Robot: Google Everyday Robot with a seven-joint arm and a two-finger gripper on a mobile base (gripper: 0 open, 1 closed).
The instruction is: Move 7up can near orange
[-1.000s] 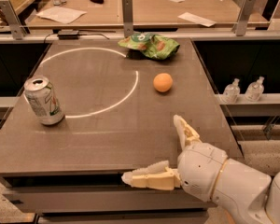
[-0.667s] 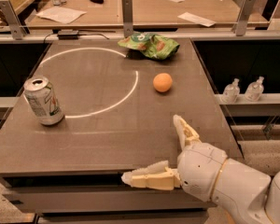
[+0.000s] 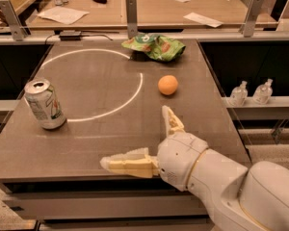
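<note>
Next, I move my gripper over to the 7up can and close it around the can's body (image 3: 47, 109), well below its top rim.
The 7up can (image 3: 45, 104), silver-white with green markings, stands upright near the left edge of the grey table (image 3: 101, 138). The orange (image 3: 168, 85) lies right of the table's middle, far from the can. My gripper (image 3: 136, 137) hovers over the front right of the table, its two cream fingers spread wide and empty. One finger (image 3: 126, 163) points left along the front edge, the other (image 3: 172, 121) points toward the orange. The gripper is well right of the can and in front of the orange.
A green snack bag (image 3: 156, 46) lies at the table's back, behind the orange. A white circle line (image 3: 116, 109) is drawn on the tabletop. Two small clear bottles (image 3: 252, 92) stand on a ledge to the right. A rail with posts (image 3: 131, 17) runs behind the table.
</note>
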